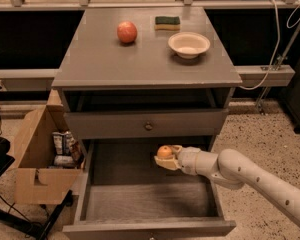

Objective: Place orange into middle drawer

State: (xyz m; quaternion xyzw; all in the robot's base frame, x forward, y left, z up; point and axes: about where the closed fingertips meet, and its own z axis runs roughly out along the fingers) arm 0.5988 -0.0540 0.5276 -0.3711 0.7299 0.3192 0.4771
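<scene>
Next, the gripper should lower the orange, now held above the open middle drawer, to the drawer's grey bottom (pixel 167 175); it's too early to release it.
The orange (pixel 164 151) is small, round and bright orange. My gripper (pixel 166 159) is shut on it and holds it above the open middle drawer (pixel 140 199), over the back right part of its grey floor. My white arm (pixel 250 176) reaches in from the lower right. The drawer is pulled far out, with low side walls. Above it is the shallower grey drawer front with a dark knob (pixel 148 126), which is closed.
On the cabinet top (pixel 100 59) sit a reddish apple (pixel 127 32), a green sponge (pixel 167 22) and a white bowl (pixel 189 44). An open cardboard box (pixel 37 169) with packets stands left of the cabinet. A cable (pixel 275 39) hangs at the right.
</scene>
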